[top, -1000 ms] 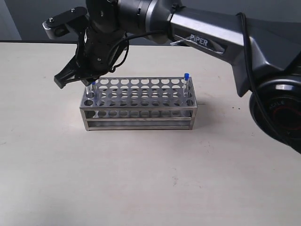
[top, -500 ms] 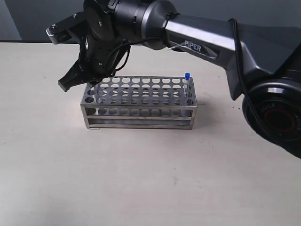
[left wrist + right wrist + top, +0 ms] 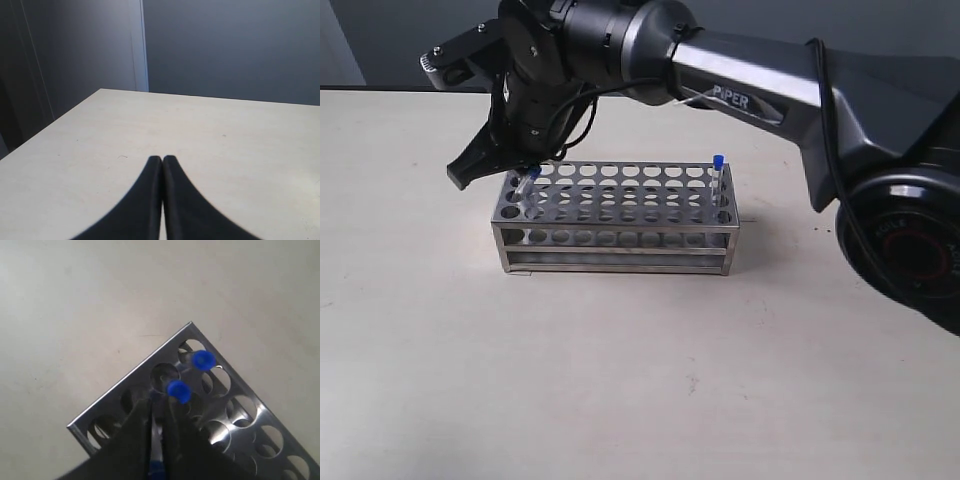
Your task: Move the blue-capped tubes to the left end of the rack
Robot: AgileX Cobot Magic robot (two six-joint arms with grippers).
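My right fingers reach past the blue cap along the tube's clear body; next I open, back off, then pinch the cap point(image 3: 156, 468) at my fingertips.
The steel rack point(image 3: 620, 232) stands mid-table. My right gripper point(image 3: 520, 168) has reached across to its left end. In the right wrist view the right gripper point(image 3: 160, 402) is shut on a blue-capped tube point(image 3: 156, 450), whose cap sits deep between the fingers and whose clear end points at the rack, away from its corner holes. Two more blue-capped tubes point(image 3: 203, 360) point(image 3: 178, 390) stand in the rack point(image 3: 125, 385) just past the fingertips. One blue cap point(image 3: 534, 172) shows tilted at the left end, and another tube point(image 3: 717, 180) stands at the right end. My left gripper point(image 3: 162, 159) is shut and empty.
The right arm point(image 3: 770, 80) spans above the back of the table, its base point(image 3: 910, 240) at the right edge. The left wrist view shows bare tabletop point(image 3: 200, 130), its far edge and a dark wall.
The right gripper has shifted a little over the rack's left end. A blue cap hidden by the fingers half a second ago now shows, tilted, beside them.
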